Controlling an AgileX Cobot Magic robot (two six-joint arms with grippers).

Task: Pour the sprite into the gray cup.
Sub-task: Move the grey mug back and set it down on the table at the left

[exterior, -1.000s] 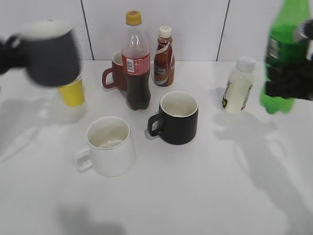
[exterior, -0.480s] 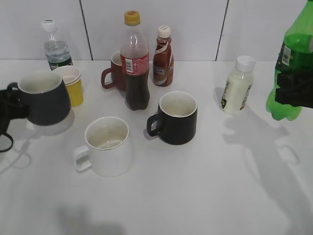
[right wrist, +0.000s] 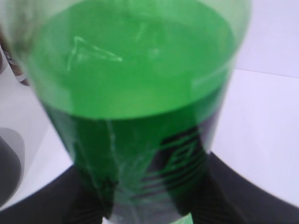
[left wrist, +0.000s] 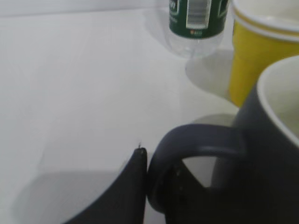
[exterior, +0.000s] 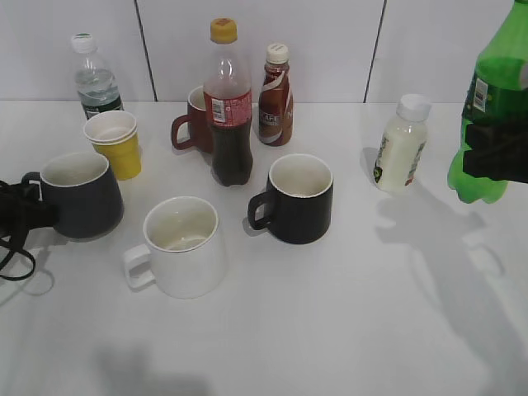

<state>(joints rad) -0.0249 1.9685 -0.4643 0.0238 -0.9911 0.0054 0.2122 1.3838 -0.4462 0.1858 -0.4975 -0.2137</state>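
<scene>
The sprite is to go on the bare table (exterior: 432, 245) a little in front of the white bottle. Next, I set it down there with my right gripper. The sprite is still just above the table.
The gray cup (exterior: 82, 196) stands upright on the table at the far left, off-white inside. My left gripper (exterior: 31, 213) is shut on its loop handle (left wrist: 196, 144); the left wrist view shows two dark fingers at the handle. The sprite (exterior: 493, 107) is a green bottle at the right edge, held upright just above the table. My right gripper (exterior: 495, 153) is shut around its lower body. The right wrist view is filled by the green bottle (right wrist: 135, 93) between two dark fingers. Its neck is out of view.
A white mug (exterior: 180, 247) and a black mug (exterior: 299, 198) stand in the middle. Behind are a cola bottle (exterior: 229, 103), a red mug (exterior: 191, 122), a brown bottle (exterior: 276, 84), stacked yellow cups (exterior: 115, 142), a water bottle (exterior: 93, 78) and a white bottle (exterior: 400, 144).
My left gripper has lowered the gray cup from up high down onto the table at the left. The sprite has sunk slightly and steadied at the right edge.
</scene>
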